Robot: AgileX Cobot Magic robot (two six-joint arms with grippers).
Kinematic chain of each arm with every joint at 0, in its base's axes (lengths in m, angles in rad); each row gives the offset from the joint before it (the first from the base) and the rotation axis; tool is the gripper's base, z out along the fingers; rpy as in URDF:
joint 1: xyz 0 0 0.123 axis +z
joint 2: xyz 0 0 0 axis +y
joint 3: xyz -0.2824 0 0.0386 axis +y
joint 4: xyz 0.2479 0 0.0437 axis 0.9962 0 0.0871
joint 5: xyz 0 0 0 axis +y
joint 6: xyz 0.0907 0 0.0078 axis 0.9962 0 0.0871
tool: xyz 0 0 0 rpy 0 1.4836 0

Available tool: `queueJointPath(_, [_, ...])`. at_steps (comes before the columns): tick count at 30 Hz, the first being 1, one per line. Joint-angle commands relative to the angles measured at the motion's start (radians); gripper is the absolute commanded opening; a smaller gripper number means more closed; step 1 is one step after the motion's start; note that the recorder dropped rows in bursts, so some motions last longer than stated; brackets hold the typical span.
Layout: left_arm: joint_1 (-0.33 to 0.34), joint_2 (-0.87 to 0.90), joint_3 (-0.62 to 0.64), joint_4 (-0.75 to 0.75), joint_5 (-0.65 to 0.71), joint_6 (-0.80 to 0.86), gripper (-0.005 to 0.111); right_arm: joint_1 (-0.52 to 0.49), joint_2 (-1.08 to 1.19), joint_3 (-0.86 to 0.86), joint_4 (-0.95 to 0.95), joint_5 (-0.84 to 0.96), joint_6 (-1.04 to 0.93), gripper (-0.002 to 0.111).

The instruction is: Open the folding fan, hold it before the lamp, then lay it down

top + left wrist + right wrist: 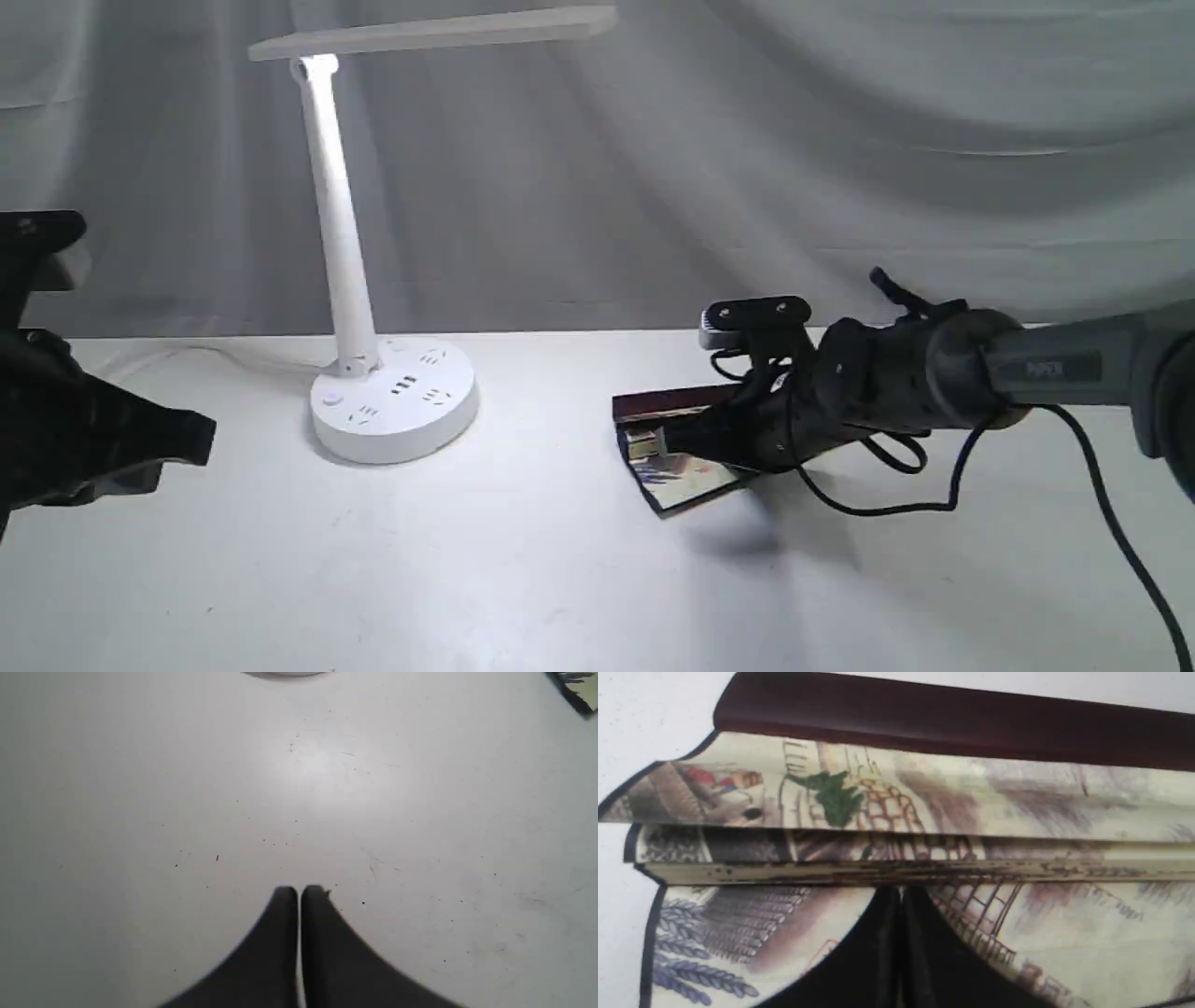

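Next, my right gripper drags the folding fan across the bare white table with its shut fingertips, to a spot [629,539] in front of the lamp's base and to its right.
The folding fan [689,478] lies on the white table, partly spread, its maroon guard [952,721] along the far edge and painted cream pleats [980,793] below it. My right gripper [674,439] reaches in from the right and rests low over the fan. Its black fingers are shut together, tips [901,890] against the stacked pleats, and nothing shows between them. The white lamp [341,243] stands at the back left on its round socketed base [397,401], its head unlit. My left gripper [196,439], shut [299,889], hovers over bare table at the far left.
A grey cloth backdrop hangs behind the table. A black cable [943,490] droops from the right arm onto the table. In the left wrist view a corner of the fan [581,693] and a sliver of the lamp base [280,673] show at the picture's edge.
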Motion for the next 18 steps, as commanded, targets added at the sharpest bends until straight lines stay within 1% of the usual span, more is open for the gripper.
queueJointPath(1, [-0.005,0.000,-0.012,-0.009,-0.008,0.003,0.000,0.022,0.004,0.008,-0.015,0.152,-0.009,0.000])
queueJointPath(9, [-0.005,0.000,-0.012,-0.009,-0.004,0.003,0.000,0.097,-0.016,0.008,-0.029,0.284,-0.004,0.000])
queueJointPath(18, [-0.005,0.000,-0.012,-0.009,-0.001,0.005,0.000,0.211,-0.023,0.008,-0.029,0.353,0.149,0.000])
